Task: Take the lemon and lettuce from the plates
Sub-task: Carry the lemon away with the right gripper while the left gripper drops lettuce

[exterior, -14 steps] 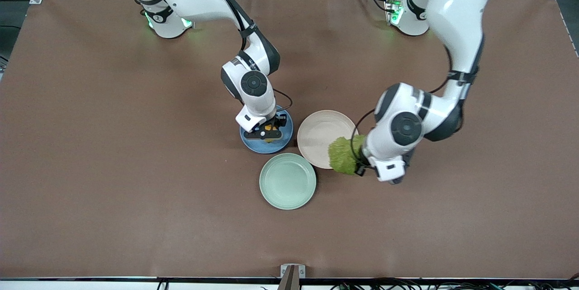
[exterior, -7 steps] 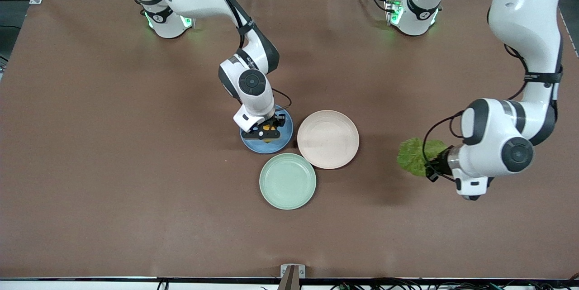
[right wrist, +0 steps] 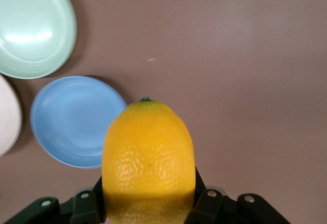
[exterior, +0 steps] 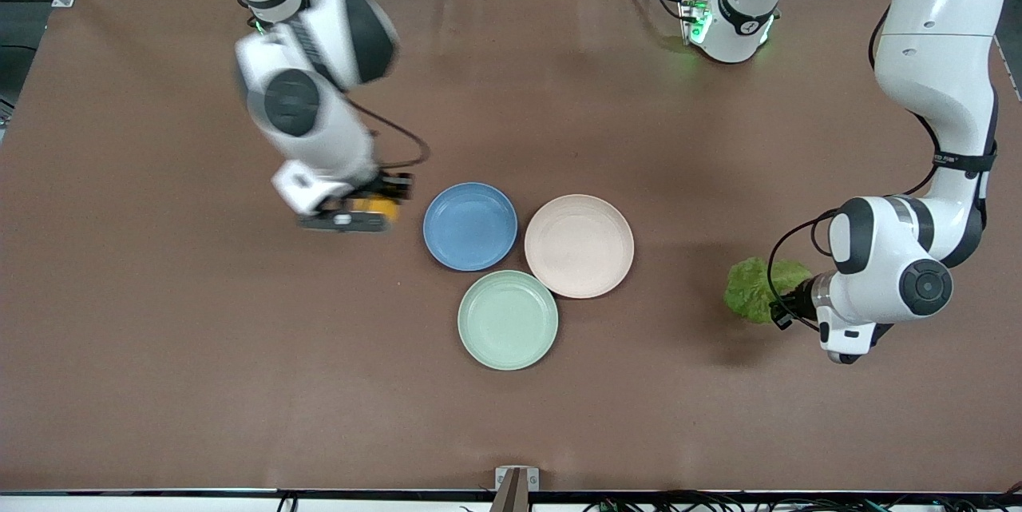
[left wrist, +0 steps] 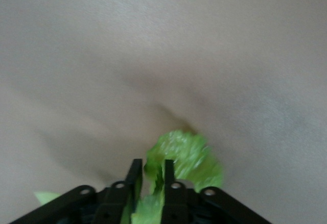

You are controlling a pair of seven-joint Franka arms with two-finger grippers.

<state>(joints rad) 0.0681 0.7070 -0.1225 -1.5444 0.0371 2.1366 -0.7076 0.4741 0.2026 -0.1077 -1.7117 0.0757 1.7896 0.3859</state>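
Observation:
Next, I let go of the lemon with my right gripper on bare brown mat far from the blue plate [exterior: 225,255], opposite the beige-pink plate.
My right gripper [exterior: 363,212] is shut on the yellow-orange lemon [exterior: 375,206] and holds it over bare table beside the blue plate [exterior: 469,226], toward the right arm's end. The lemon [right wrist: 148,157] fills the right wrist view, with the blue plate [right wrist: 76,119] past it. My left gripper [exterior: 786,306] is shut on the crinkled green lettuce [exterior: 752,288] low over the table, toward the left arm's end, well away from the beige-pink plate [exterior: 579,245]. In the left wrist view the lettuce [left wrist: 184,157] sticks out between the fingers. All three plates hold nothing.
A pale mint-green plate [exterior: 508,319] lies nearer the front camera, touching the gap between the blue and beige-pink plates. It shows in the right wrist view [right wrist: 33,27] too. The brown mat [exterior: 160,336] covers the table.
My right gripper lifted the lemon off the blue plate and carried it toward the right arm's end. My left gripper carried the lettuce off the beige-pink plate toward the left arm's end and lower.

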